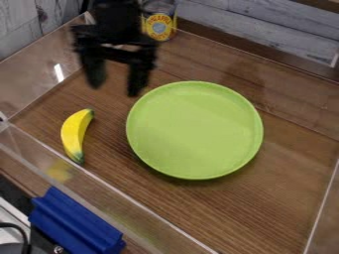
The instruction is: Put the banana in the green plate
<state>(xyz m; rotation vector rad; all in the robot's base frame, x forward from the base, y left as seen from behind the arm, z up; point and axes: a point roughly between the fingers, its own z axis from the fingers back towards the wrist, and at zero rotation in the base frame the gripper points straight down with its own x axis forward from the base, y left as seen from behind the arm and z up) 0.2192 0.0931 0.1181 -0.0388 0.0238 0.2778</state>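
Observation:
Next, I lower my gripper to the far half [78, 126] of the yellow banana and close it there, so that the banana's near end is left sticking out.
The small yellow banana [75, 133] with dark tips lies on the wooden floor of the box, at the left. To its right sits the large lime-green plate [195, 129] with nothing on it. My black gripper [114, 79] hangs above the wood between them, up and right of the banana and left of the plate's far rim. It points down, its two fingers [135, 80] stand wide apart, and nothing is between them.
Clear acrylic walls [40, 60] enclose the wooden surface on all sides. A yellow-labelled object [161, 25] stands behind the gripper at the back. A blue block [73, 228] lies outside the front wall at lower left.

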